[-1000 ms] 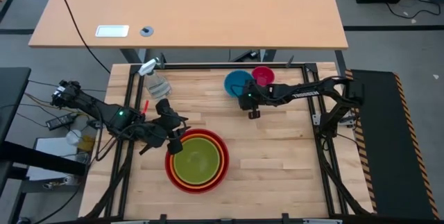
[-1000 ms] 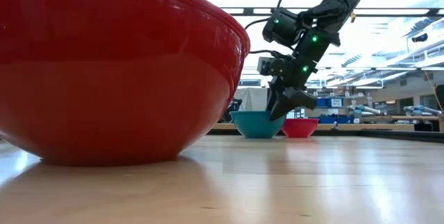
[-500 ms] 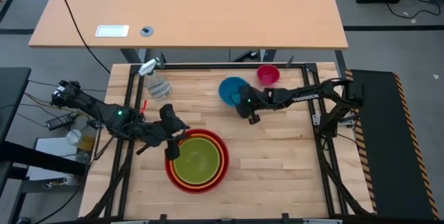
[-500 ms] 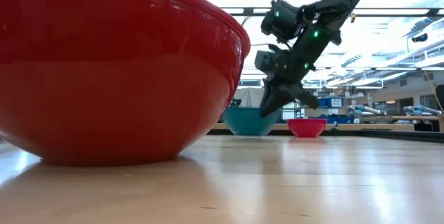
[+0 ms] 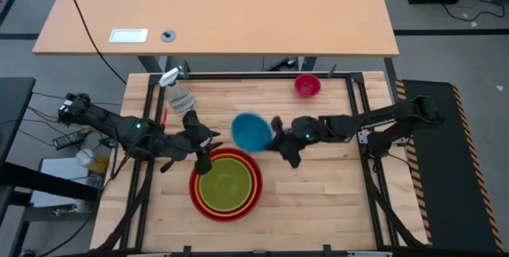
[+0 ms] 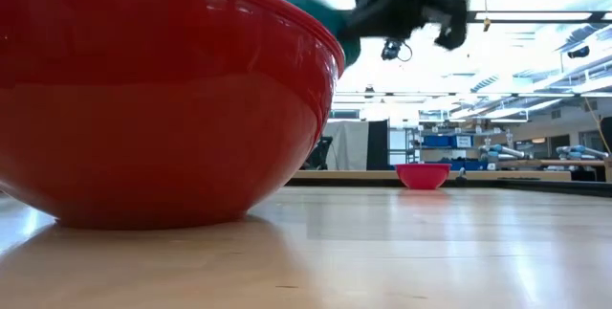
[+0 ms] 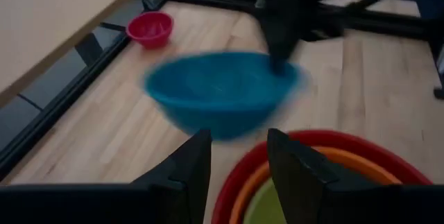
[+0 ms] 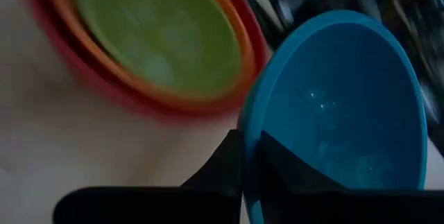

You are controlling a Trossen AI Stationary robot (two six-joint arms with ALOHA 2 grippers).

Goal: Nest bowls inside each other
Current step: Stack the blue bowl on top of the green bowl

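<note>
Next, I let go of the blue bowl with my right gripper inside the green bowl [image 5: 227, 184] [image 8: 161, 33], which is the innermost of the nested bowls.
The blue bowl [image 5: 250, 132] hangs in the air just beyond the far rim of the red bowl [image 5: 227, 218], with my right gripper [image 5: 273, 135] shut on it. The red bowl stands on the table with the orange bowl [image 7: 347, 156] and the green bowl [image 5: 227, 184] nested inside. The small pink bowl [image 5: 307, 85] stands alone by the table's far edge. My left gripper [image 5: 203, 160] hovers over the red bowl's left rim, with a narrow gap between its fingers and nothing in it. My right gripper pinches the blue bowl's rim [image 8: 241, 116] on the bowl's right side. One finger [image 8: 284, 161] is inside the bowl and the other [image 8: 222, 165] is outside. The fingers come from the table's right, slanting down. The bowl is lifted clear of the table, mouth up.
A clear spray bottle [image 5: 179, 94] lies at the far left of the table. A black rail [image 5: 262, 75] runs round the table's edges. Bare wood lies to the right of the red bowl and along the near edge.
My right gripper has taken hold of the blue bowl next to the pink bowl. It has lifted the bowl clear and carried it toward the table's near left, up to the red bowl. The pink bowl stays near the far edge.
</note>
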